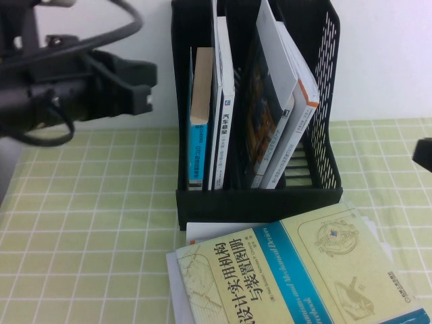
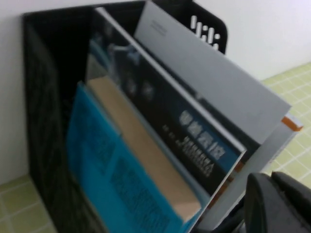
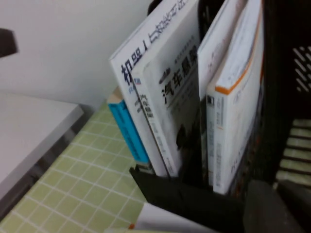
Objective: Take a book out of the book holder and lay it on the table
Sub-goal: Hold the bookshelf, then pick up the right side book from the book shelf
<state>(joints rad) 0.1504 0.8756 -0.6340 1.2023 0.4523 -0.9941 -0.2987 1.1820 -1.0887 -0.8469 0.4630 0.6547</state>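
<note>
Next, I close my right gripper on the upper spine (image 1: 295,132) (image 3: 219,127) of the white book with the orange edge, which leans beside the dark-covered book in the holder.
The black book holder (image 1: 256,199) stands upright at the middle back of the table (image 1: 88,202). Several books stand in its slots: a blue one with tan pages (image 1: 200,101), a white one (image 1: 225,101) and leaning ones with a dark cover (image 1: 260,101). A pale yellow book (image 1: 297,270) lies flat on the table in front of the holder, partly over a white one (image 1: 202,233). My left gripper (image 1: 147,84) hovers high to the left of the holder, shut and holding nothing (image 2: 272,177). Only a bit of my right gripper (image 1: 424,154) shows at the right edge, shut and empty beside the holder's front (image 3: 278,187).
A white wall rises behind the holder. The green checked cloth stretches to the left of the holder and the lying books. In the right wrist view a grey surface (image 3: 29,131) lies beyond the table's edge.
</note>
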